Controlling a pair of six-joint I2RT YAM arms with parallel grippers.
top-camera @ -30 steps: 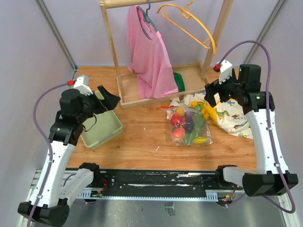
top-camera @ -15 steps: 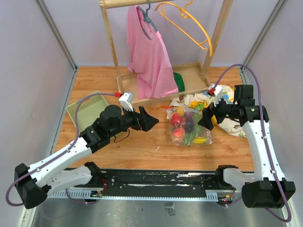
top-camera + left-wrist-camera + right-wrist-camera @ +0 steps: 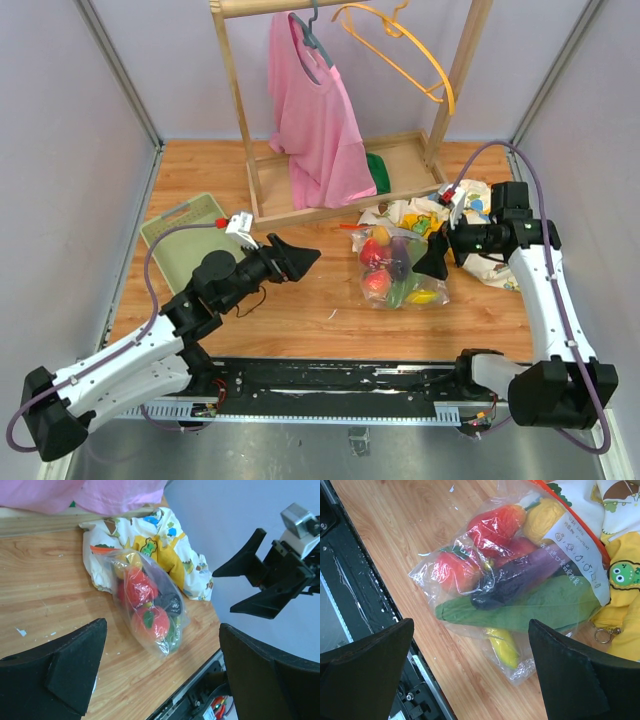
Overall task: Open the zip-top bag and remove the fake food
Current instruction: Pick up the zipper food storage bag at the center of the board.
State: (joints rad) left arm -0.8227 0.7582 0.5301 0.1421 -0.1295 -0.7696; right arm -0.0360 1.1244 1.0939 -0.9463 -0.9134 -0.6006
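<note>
Next, the left gripper closes on the zip-top bag's edge (image 3: 360, 248) (image 3: 118, 584) that faces the pale green tray, beside the red fake food nearest the zipper.
The zip-top bag (image 3: 398, 268) lies on the wooden table right of centre, clear and crinkly, with its orange-red zipper strip (image 3: 580, 525) at the far end and a white label (image 3: 572, 547). The fake food is inside it: red pieces (image 3: 495, 525), a purple one (image 3: 520, 575), a green one (image 3: 540, 607), yellow ones (image 3: 502, 647). The bag also shows in the left wrist view (image 3: 150, 610). My left gripper (image 3: 300, 258) is open and empty, left of the bag. My right gripper (image 3: 432, 260) is open and empty, just above the bag's right edge.
A dinosaur-print white-and-yellow cloth (image 3: 480, 235) lies behind and right of the bag. A pale green tray (image 3: 180, 228) sits at the left. A wooden rack (image 3: 330, 190) with a pink shirt (image 3: 315, 120) and hangers stands at the back. The black rail (image 3: 330, 380) runs along the near edge.
My left arm swung from the tray toward the bag, then drew back a little. My right gripper came down from above the cloth to the bag's right side.
</note>
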